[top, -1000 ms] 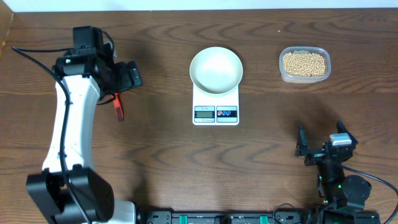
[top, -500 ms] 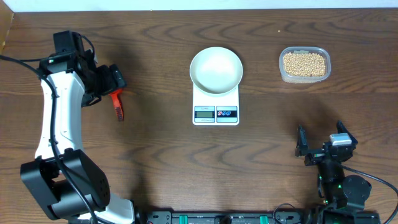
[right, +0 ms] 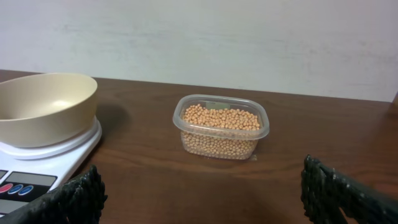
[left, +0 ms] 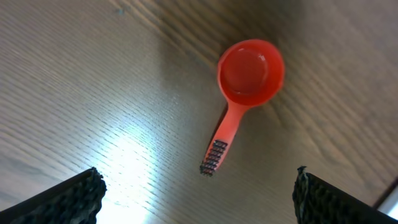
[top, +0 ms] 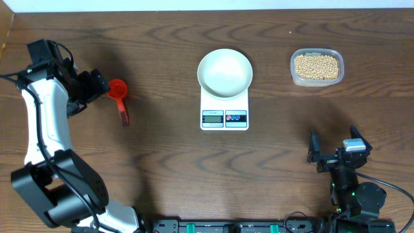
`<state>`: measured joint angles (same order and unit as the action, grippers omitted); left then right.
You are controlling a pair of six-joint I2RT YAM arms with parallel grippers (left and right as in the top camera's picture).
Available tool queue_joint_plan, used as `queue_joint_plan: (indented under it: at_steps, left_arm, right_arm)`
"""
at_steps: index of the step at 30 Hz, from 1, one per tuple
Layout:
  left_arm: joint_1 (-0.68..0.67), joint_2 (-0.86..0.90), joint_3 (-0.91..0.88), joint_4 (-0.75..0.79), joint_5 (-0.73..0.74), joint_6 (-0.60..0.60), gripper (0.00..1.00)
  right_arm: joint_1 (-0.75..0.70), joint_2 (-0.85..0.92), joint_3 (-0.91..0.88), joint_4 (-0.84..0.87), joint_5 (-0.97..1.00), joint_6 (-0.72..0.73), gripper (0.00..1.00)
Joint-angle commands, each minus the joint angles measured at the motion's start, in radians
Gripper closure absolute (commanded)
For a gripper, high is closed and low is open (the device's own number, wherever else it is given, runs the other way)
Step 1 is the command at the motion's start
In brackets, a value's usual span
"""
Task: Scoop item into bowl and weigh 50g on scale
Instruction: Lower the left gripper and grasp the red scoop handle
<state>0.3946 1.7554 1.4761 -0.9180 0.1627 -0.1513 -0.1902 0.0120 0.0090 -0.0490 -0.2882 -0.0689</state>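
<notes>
The red scoop should be grabbed next with my left gripper by its cup's rim (top: 109, 88) (left: 221, 67), on the side away from the white scale.
The tan-yellow beans (top: 316, 66) fill a clear plastic tub at the back right, also visible in the right wrist view as beans (right: 221, 127). The white bowl (top: 224, 72) stands empty on the white scale (top: 224, 117) at mid-table. A red scoop (top: 119, 97) lies on the wood at the left, cup up and empty. My left gripper (top: 98, 84) hovers open just left of it; in its wrist view the scoop (left: 245, 81) lies ahead of the left gripper (left: 199, 186). My right gripper (top: 333, 142) rests open near the front right, facing the tub.
The bowl (right: 43, 109) and scale (right: 37, 165) sit left of the tub (right: 221, 118) in the right wrist view. A pale wall runs along the table's far edge. Bare wood separates the scoop, the scale and the tub.
My left arm has swung leftward, and the scoop's cup, covered before, now shows in full. The right arm, bowl, scale and tub have not moved.
</notes>
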Motion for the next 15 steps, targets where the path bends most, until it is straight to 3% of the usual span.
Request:
queue_joint_plan:
  at_steps: [1,5,9,15]
  left_arm:
    - [0.000,0.054,0.021,-0.010,0.013,0.008,0.04]
    - [0.000,0.080,0.020,-0.021,0.013,0.008,0.07]
    - [0.000,0.099,0.020,-0.019,0.013,0.008,0.20]
    - [-0.001,0.161,0.020,-0.019,0.043,0.026,0.24]
  right_arm:
    - [0.008,-0.005,-0.003,-0.004,-0.002,0.012,0.01]
    - [0.008,-0.005,-0.003,-0.004,-0.002,0.012,0.01]
    - [0.008,-0.005,-0.003,-0.004,-0.002,0.012,0.01]
    - [0.008,-0.005,-0.003,-0.004,-0.002,0.012,0.01]
